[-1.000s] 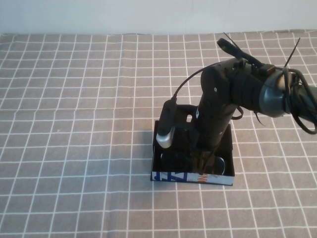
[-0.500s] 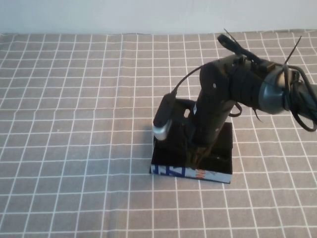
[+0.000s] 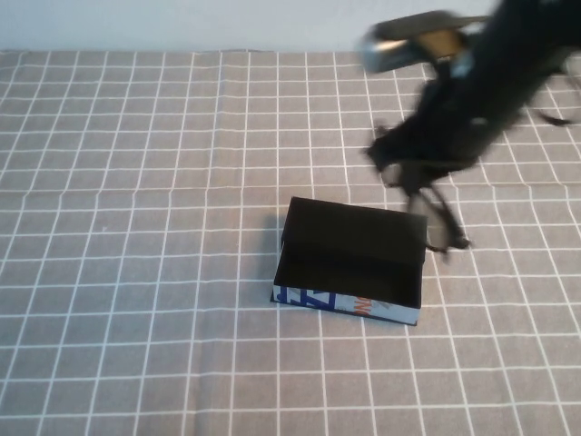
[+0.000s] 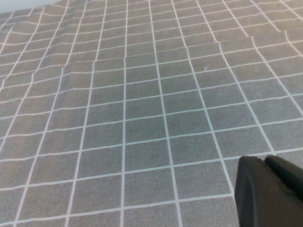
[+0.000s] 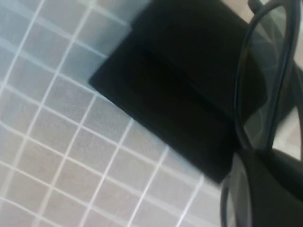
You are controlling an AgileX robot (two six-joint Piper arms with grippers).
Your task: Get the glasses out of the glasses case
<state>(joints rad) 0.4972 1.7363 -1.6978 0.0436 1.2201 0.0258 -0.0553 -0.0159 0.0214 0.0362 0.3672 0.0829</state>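
Observation:
My right gripper will let go of the black glasses on the bare tablecloth (image 3: 500, 330) beside its own end of the glasses case.
The glasses case (image 3: 349, 259) lies open mid-table, black inside, with its blue, white and orange printed front side toward me. I see nothing in it. My right gripper (image 3: 407, 162) hangs above the table, just behind the case's right end, shut on the black glasses (image 3: 434, 204), which dangle below it clear of the case. In the right wrist view the glasses (image 5: 265, 80) hang in front of the case (image 5: 180, 90), held in the right gripper (image 5: 260, 165). My left gripper (image 4: 263, 163) shows only in the left wrist view, shut and empty over bare cloth.
A grey tablecloth with a white grid (image 3: 136, 227) covers the whole table. A white wall (image 3: 182, 23) runs along the far edge. The right arm's cables (image 3: 545, 113) trail at the far right.
My right gripper has risen out of the case and moved back and to the right, lifting the glasses out with it. The case has shifted back a little and turned slightly.

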